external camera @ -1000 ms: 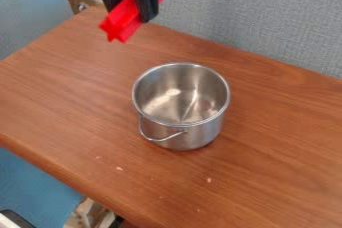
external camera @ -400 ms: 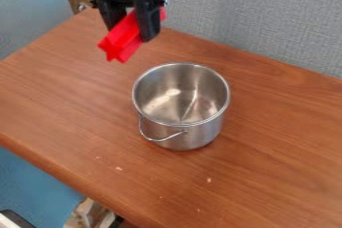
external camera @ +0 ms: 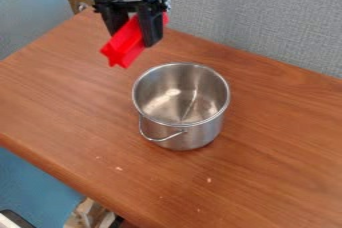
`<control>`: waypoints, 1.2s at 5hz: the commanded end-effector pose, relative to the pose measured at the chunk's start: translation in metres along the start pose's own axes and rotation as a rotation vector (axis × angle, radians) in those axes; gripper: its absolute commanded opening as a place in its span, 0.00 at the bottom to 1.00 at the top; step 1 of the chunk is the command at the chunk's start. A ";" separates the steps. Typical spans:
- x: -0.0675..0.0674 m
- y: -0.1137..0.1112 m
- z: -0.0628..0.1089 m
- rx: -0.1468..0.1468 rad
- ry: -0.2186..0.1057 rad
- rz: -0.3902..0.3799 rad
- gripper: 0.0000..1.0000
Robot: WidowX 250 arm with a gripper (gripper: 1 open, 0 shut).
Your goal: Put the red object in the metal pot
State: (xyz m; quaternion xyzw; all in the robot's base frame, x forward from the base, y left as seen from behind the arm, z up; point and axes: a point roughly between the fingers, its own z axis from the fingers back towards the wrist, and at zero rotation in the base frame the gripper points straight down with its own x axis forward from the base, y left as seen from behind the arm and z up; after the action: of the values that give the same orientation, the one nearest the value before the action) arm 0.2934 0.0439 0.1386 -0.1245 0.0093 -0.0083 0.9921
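Next, my gripper releases the red object so that I leave it inside the metal pot (external camera: 166, 104), over toward the side of the pot that has the wire handle.
A bright red object (external camera: 123, 46) hangs tilted in the air above the wooden table (external camera: 67, 92), up and to the left of the metal pot (external camera: 182, 104). My gripper (external camera: 132, 24) is shut on the red object's upper end, pointing steeply down. The pot is a round shiny steel vessel standing upright near the table's middle, its thin wire handle (external camera: 163, 136) lying down over the front side. Nothing lies inside the pot. The red object's lower end sits just left of the pot's far rim and above it.
The brown table top runs to a front edge at the lower left and out of the frame on the right. A grey-blue wall (external camera: 254, 12) stands behind. Some pale items (external camera: 87, 212) show below the table's front edge.
My gripper with the red object has come lower and a little to the right, closer to the pot. The pot has not moved.
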 end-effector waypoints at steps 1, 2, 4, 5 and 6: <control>-0.002 -0.017 0.018 0.020 -0.073 -0.040 0.00; -0.005 -0.023 0.012 0.019 -0.066 -0.041 0.00; -0.009 -0.033 -0.003 0.023 -0.054 -0.040 0.00; -0.011 -0.034 -0.014 0.027 -0.046 -0.022 0.00; -0.011 -0.033 -0.022 0.029 -0.044 0.000 0.00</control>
State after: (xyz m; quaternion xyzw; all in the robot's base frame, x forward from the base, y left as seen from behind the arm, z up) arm 0.2802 0.0085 0.1077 -0.1165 0.0196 0.0021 0.9930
